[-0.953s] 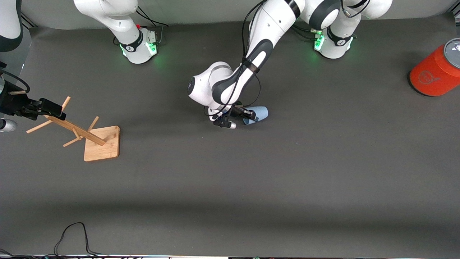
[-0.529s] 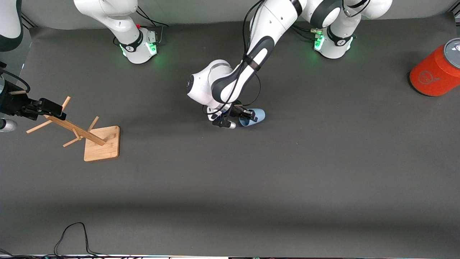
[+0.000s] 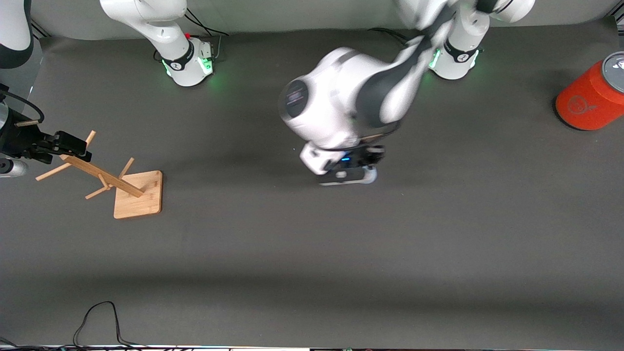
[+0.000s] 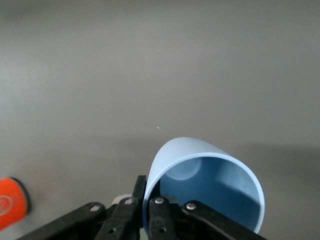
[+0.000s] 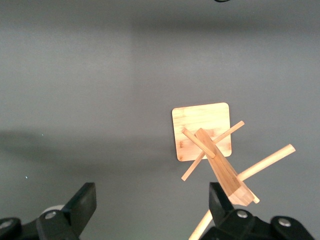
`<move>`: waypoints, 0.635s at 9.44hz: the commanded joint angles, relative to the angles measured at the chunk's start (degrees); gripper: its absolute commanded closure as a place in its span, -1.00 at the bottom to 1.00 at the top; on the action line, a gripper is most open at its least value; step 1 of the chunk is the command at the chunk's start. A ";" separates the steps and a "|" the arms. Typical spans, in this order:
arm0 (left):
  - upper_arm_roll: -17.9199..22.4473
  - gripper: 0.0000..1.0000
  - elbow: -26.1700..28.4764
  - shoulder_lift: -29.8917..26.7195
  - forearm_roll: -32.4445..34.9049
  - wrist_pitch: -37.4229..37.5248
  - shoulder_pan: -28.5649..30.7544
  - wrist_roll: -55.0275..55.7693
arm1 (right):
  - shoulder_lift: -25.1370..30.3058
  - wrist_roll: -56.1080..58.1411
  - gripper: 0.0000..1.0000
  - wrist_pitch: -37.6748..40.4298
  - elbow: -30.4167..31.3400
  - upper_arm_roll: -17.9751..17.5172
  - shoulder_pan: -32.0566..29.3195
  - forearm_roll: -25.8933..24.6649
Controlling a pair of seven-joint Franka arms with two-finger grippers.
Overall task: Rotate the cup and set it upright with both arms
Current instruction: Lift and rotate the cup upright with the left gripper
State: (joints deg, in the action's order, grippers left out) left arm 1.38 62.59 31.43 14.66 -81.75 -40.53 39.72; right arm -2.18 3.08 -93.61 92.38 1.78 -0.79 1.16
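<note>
I need to use my left gripper to set the light-blue cup down on the dark mat (image 3: 356,183), between the wooden rack and the orange can.
The light-blue cup (image 4: 210,185) hangs from my left gripper (image 4: 148,202), which is shut on its rim wall with one finger inside and one outside. The cup's open mouth faces the wrist camera. In the front view only a sliver of the cup (image 3: 371,175) shows under the blurred left gripper (image 3: 363,163), which is over the middle of the table. My right gripper (image 3: 73,145) is open and empty (image 5: 152,205), over the tilted top of a wooden peg rack (image 5: 202,132) at the right arm's end, where that arm waits.
The wooden rack's square base (image 3: 138,194) sits on the dark mat. A large orange can (image 3: 590,97) stands at the left arm's end and also shows in the left wrist view (image 4: 10,200). A black cable (image 3: 97,317) loops at the table's near edge.
The left arm has swung up and toward its own end of the table, carrying the cup off the spot where it lay on its side. The right arm has moved only slightly.
</note>
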 commanded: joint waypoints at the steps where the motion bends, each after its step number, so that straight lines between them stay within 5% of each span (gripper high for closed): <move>1: -0.67 1.00 10.49 -15.28 -6.28 -3.92 5.43 0.53 | 0.51 1.58 -1.00 -0.17 0.25 -0.19 -0.18 -0.81; 6: -0.59 1.00 34.82 -35.27 -11.40 -20.06 9.58 0.35 | 0.42 1.58 -1.00 -0.17 0.25 -0.19 -0.09 -1.42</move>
State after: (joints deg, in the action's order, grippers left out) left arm 1.22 86.38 1.79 4.48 -94.55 -32.19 39.42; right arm -2.18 3.30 -93.60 92.41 1.75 -0.78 0.97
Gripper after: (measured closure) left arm 0.943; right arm 0.000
